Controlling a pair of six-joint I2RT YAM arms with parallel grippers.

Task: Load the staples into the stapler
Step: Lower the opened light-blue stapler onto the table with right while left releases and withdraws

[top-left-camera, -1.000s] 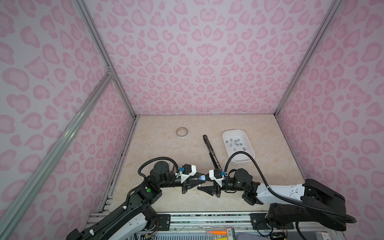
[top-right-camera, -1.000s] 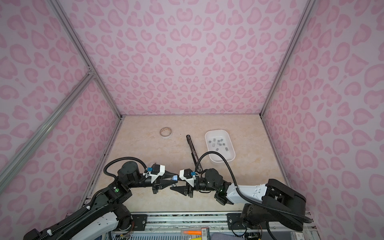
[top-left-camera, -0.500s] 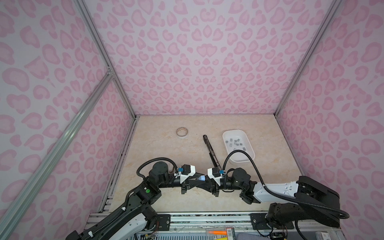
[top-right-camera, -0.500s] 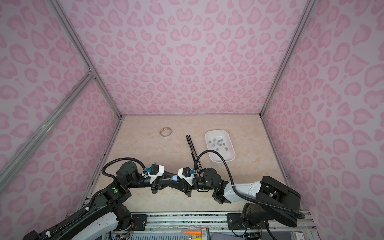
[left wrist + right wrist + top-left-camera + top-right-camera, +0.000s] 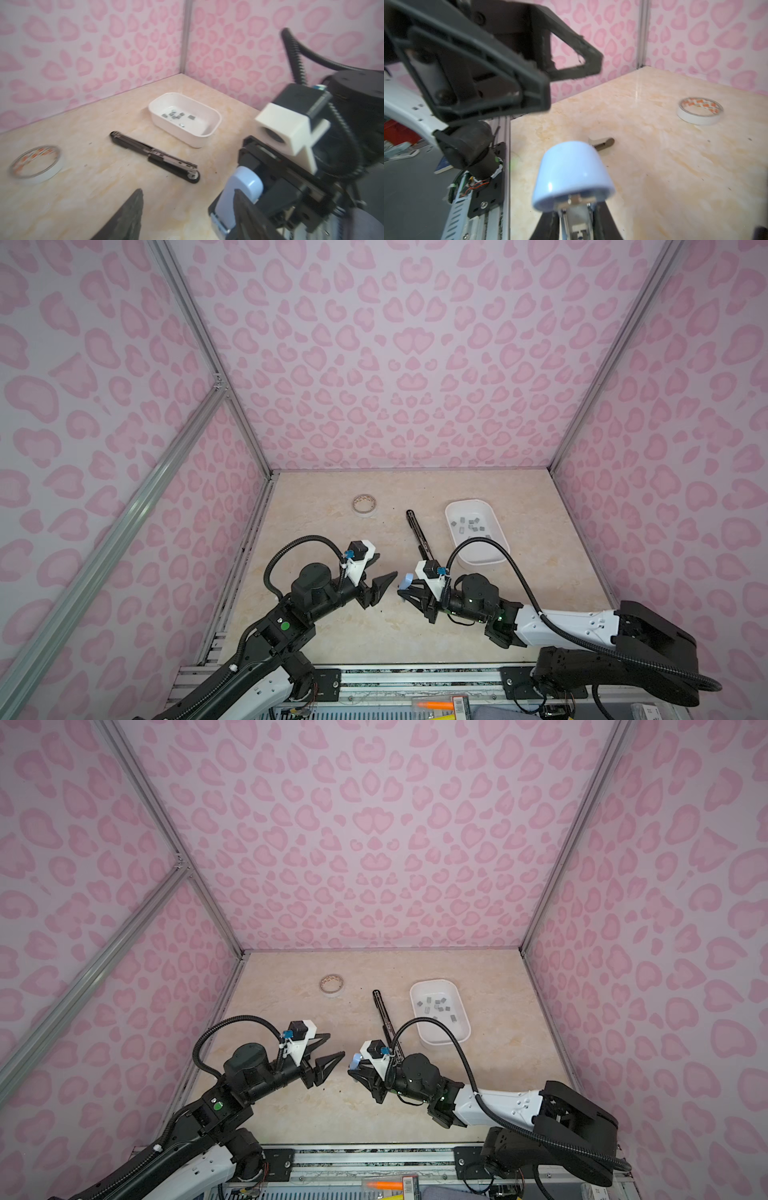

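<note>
Next, I need to lower the small light-blue stapler, now held well above the table, and release it with my right gripper beside the long black stapler (image 5: 409, 560), away from the white tray.
My right gripper (image 5: 405, 593) (image 5: 576, 220) is shut on a small light-blue stapler (image 5: 405, 581) (image 5: 571, 172), held well above the table near the front, rounded end pointing left. My left gripper (image 5: 384, 566) (image 5: 188, 191) stands open a short way left of it, with nothing between its fingers. The staples (image 5: 471, 524) (image 5: 176, 115) are several small grey strips lying in a white tray (image 5: 478, 562) at the right. A long black stapler (image 5: 417, 533) (image 5: 153, 156) lies opened flat on the table between the tray and the middle.
A roll of white tape (image 5: 365, 504) (image 5: 699, 111) lies at the back left of the beige table. Pink patterned walls close in three sides. The right arm's cable arcs over the tray's front edge.
The two grippers were together at the blue stapler. The left gripper has since opened, let go and drawn back to the left. The right gripper keeps the stapler.
</note>
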